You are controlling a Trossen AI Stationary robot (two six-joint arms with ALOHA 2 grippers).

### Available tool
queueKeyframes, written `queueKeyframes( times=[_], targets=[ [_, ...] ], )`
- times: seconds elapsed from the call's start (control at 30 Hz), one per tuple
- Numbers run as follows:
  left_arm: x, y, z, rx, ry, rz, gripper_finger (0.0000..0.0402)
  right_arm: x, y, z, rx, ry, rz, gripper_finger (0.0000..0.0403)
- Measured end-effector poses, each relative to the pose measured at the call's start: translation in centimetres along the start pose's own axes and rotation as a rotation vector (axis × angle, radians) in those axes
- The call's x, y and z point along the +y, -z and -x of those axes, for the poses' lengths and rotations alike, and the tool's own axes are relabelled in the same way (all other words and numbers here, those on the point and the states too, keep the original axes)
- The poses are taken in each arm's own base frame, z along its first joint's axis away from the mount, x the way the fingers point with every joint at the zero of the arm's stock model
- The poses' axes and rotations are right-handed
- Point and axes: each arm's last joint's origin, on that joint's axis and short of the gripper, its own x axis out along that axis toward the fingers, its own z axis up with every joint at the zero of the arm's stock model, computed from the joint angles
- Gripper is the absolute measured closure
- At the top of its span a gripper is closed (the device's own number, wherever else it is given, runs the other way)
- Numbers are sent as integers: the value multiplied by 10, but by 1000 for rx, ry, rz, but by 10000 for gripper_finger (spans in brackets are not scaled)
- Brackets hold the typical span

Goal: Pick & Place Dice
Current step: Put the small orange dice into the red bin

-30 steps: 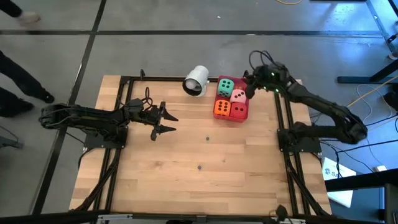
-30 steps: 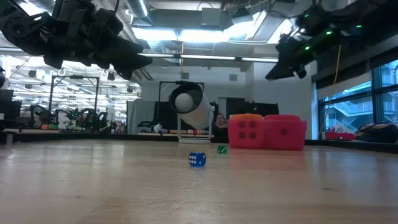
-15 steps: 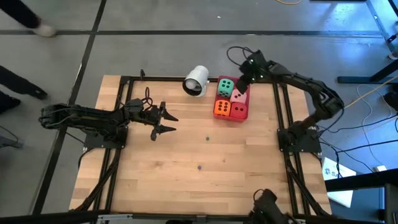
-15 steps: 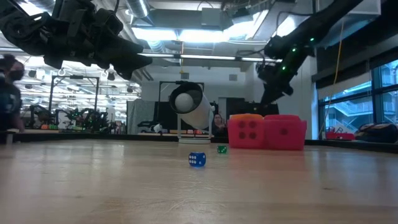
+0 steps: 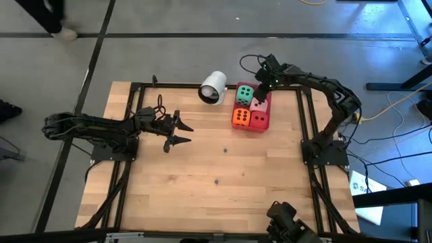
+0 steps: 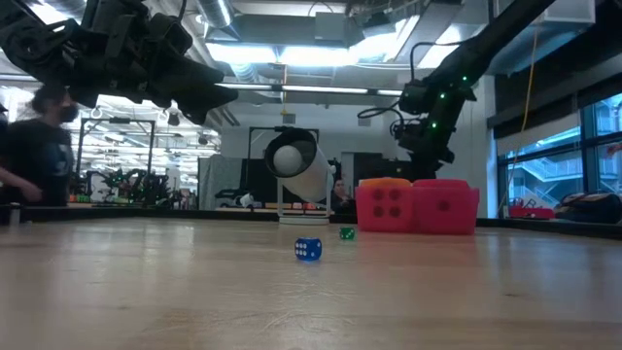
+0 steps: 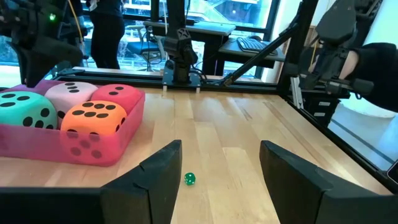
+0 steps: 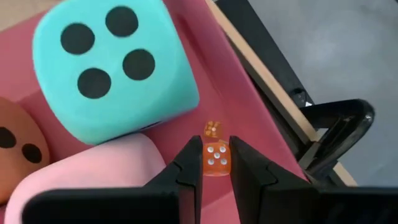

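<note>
Next, I let go of the small orange die with my right gripper on the bottom of the tray, between the pink die (image 5: 259, 94) (image 8: 200, 154) and the tray's far side.
A red tray (image 8: 244, 109) at the table's far side holds big soft dice: green (image 8: 112, 68), pink (image 8: 87, 177), orange (image 5: 240, 118) and red (image 5: 260, 121). My right gripper (image 8: 216, 149) slants down over the tray's far right corner, next to the green die, shut on a small orange die (image 8: 216, 159). Another small orange die (image 8: 212, 129) lies on the tray floor below it. My left gripper (image 5: 190, 134) hangs open and level over the table's left half, nothing between its fingers. A small blue die (image 6: 307, 250) and a small green die (image 7: 189, 180) lie on the table. My right gripper pinches the small orange die by two opposite faces (image 8: 208, 160) between its fingertips (image 8: 189, 158). The fingers come from above, slanting down toward the tray. The die is held over the tray floor, a pipped face turned up toward the wrist.
A white lamp (image 5: 213, 88) stands on its base left of the tray, its mouth toward the table's near side. Black frame rails (image 5: 307, 115) run along the table's edges. A person (image 6: 39, 156) moves in the room behind.
My right gripper has swung toward the table's left edge and down from a high, nearly level pose, tipping steeply down over the tray's far right corner. It has stayed shut. A person has walked through the room behind.
</note>
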Motion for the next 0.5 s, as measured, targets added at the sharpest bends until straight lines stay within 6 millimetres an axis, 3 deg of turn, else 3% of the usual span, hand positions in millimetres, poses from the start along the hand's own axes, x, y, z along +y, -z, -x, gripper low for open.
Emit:
queueKeyframes(
  times=[0.5],
  targets=[
    [0,0,0,0,0,0,192,-1,6,-29,89,-21,-7,349]
  ],
)
